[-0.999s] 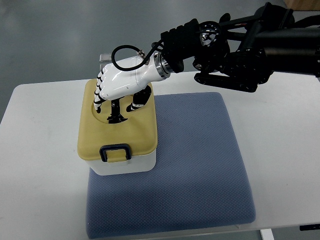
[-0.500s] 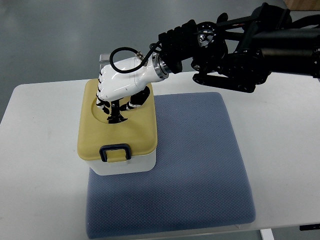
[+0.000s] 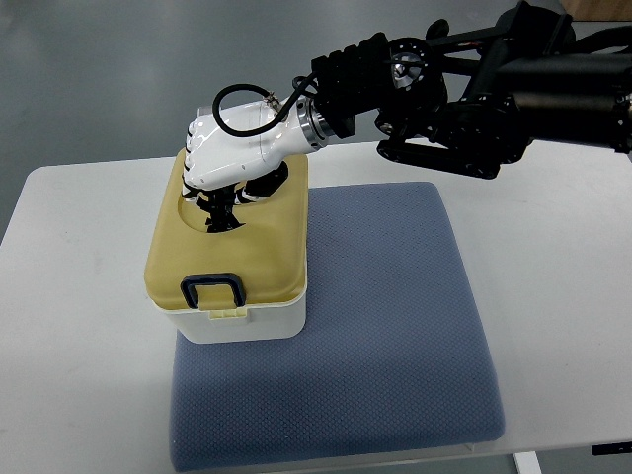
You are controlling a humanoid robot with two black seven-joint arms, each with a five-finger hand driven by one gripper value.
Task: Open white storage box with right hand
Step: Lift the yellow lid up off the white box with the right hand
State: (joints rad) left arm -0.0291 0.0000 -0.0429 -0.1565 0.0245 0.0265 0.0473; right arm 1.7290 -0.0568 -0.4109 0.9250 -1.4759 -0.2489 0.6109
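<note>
I need to use my right gripper to set the yellow lid, still lying flat on the box, down on the far half of the blue mat (image 3: 381, 243), next to the box.
The white storage box (image 3: 252, 324) stands on the left back part of a blue mat (image 3: 385, 326). Its yellow lid (image 3: 272, 252) has a dark blue latch (image 3: 211, 289) at the front edge and a recess in the top. My right hand (image 3: 223, 200), white with dark fingers, comes in from the upper right. Its fingers are curled into the lid's recess and grip the lid. The lid sits tilted and shifted to the left, and its front overhangs the box rim. The left arm does not show.
The box and mat lie on a white table (image 3: 79, 346). My black right arm (image 3: 464, 89) spans the upper right above the table's far edge. Grey floor shows beyond the table.
My right hand has curled tighter into the lid's recess and pulled up and to the left. The lid has come off its seat and shifted left, and the latch has moved with it.
</note>
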